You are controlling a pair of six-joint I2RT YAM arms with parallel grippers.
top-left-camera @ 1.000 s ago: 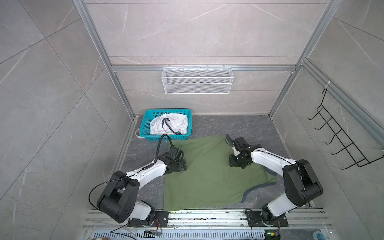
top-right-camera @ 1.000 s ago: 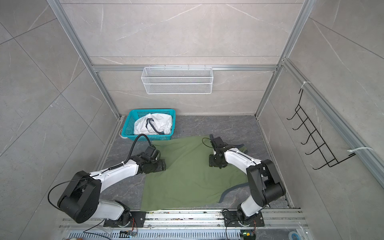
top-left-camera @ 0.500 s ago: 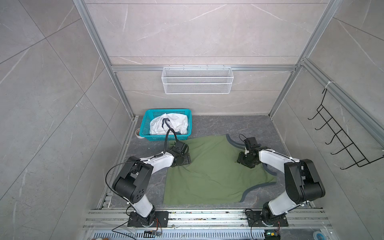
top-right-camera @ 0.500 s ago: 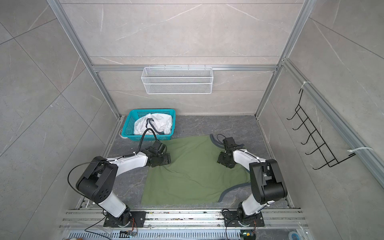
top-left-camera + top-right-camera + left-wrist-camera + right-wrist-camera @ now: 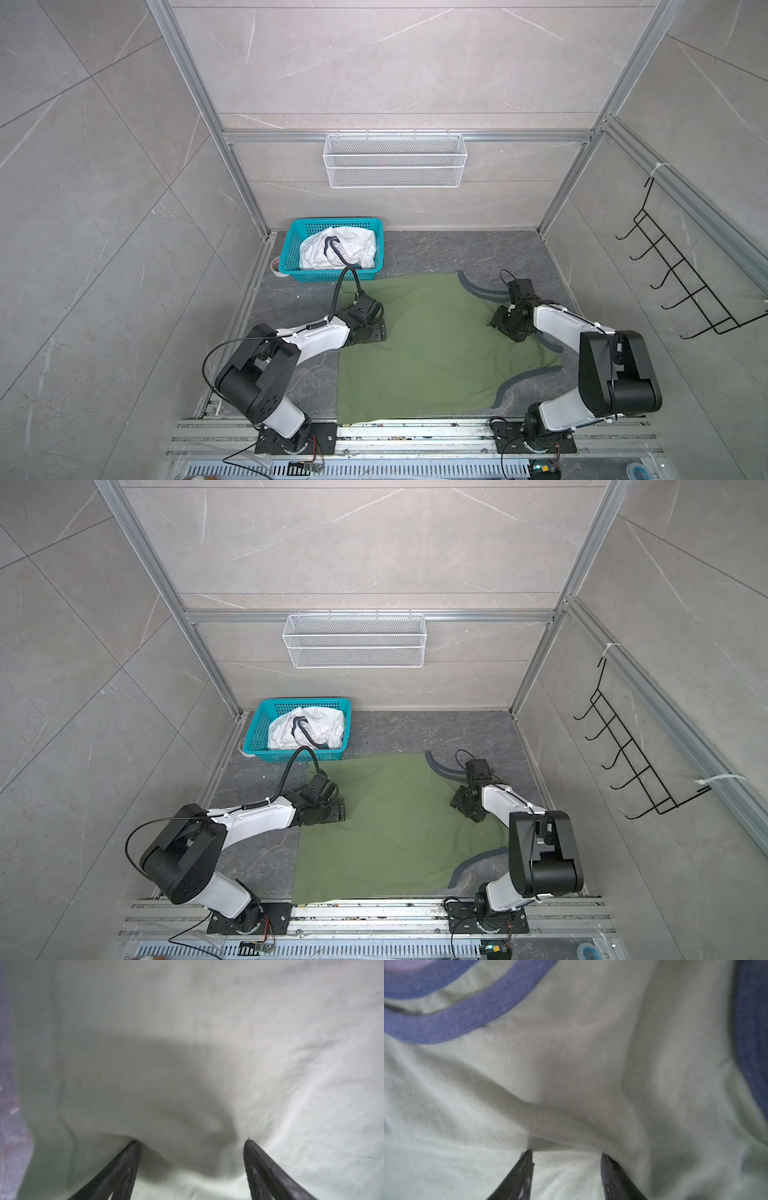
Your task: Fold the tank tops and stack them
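The robot's right gripper needs to close on the far underarm corner [image 5: 460, 273] of the olive green tank top, where the grey trim of the armhole meets the tank top's side edge.
The olive green tank top [image 5: 436, 353] [image 5: 386, 833] lies spread flat on the grey floor, with grey-trimmed openings at its right side. My left gripper [image 5: 374, 328] [image 5: 334, 806] rests on its left edge. In the left wrist view this gripper [image 5: 190, 1140] is open, both tips pressed on the cloth. My right gripper [image 5: 505, 328] [image 5: 461, 804] sits on the shirt's right part, near a strap. In the right wrist view it [image 5: 566, 1154] stands open on the green cloth, below the trim [image 5: 467, 1018]. The white tank top [image 5: 340, 249] [image 5: 309, 729] lies crumpled in the basket.
The teal basket [image 5: 291, 245] [image 5: 257, 725] stands at the back left, just behind the green shirt. A white wire shelf [image 5: 395, 160] hangs on the back wall and a black hook rack [image 5: 681, 282] on the right wall. Metal rails [image 5: 415, 432] run along the front edge.
My right gripper has slid to the right across the green shirt, and the strap at the back right now lies spread out. My left gripper has shifted slightly to the right, along with the shirt's left edge.
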